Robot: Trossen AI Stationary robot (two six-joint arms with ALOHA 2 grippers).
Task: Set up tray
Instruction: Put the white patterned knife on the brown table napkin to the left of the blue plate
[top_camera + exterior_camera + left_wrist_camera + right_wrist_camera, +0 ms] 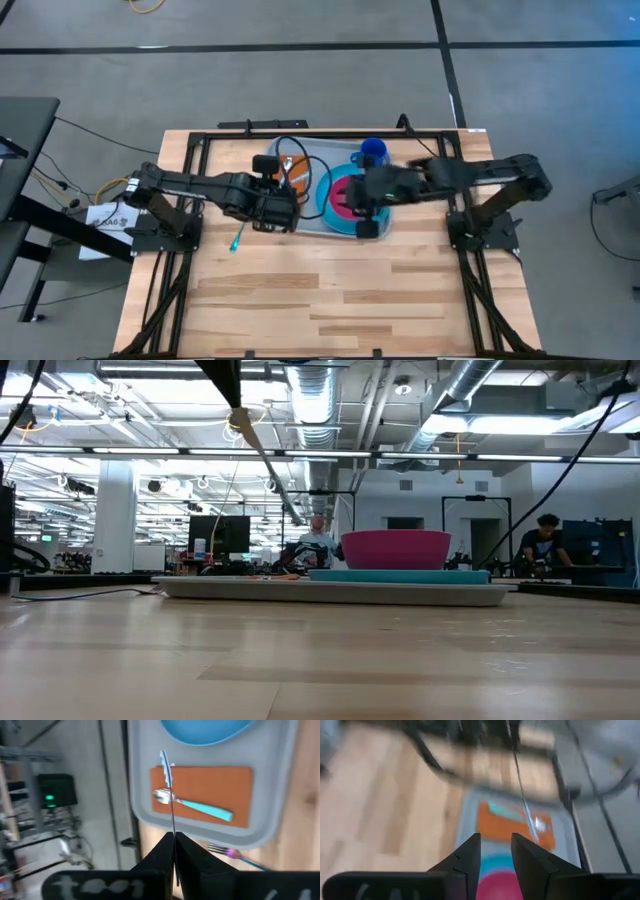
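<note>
I will next move my right gripper to the knife's free lower part (304, 196) (529, 815), just past my left gripper's fingers, and close it there.
The light grey-blue tray (318, 150) (330, 592) lies on the far middle of the table. On it are an orange napkin (220, 785) with a teal-handled spoon (195, 805), and a blue plate (322, 195) bearing a pink bowl (395, 548). My left gripper (285, 210) (174, 836) hovers over the tray's left end, shut on a knife (170, 795) (262, 455). My right gripper (362, 215) (496, 851) hangs open above the bowl and touches nothing. My left gripper pinches the knife between its two fingers at the knife's upper end (173, 834). The fingers come from above and run along its length. The knife is lifted clear, seen edge-on, and slants down from the fingers with its free end (164, 757) over the napkin.
A blue cup (372, 152) stands on the tray's far right part. A teal-handled fork (237, 238) (235, 856) lies on the bare wood just off the tray's near left corner. The near half of the table (320, 300) is open wood.
</note>
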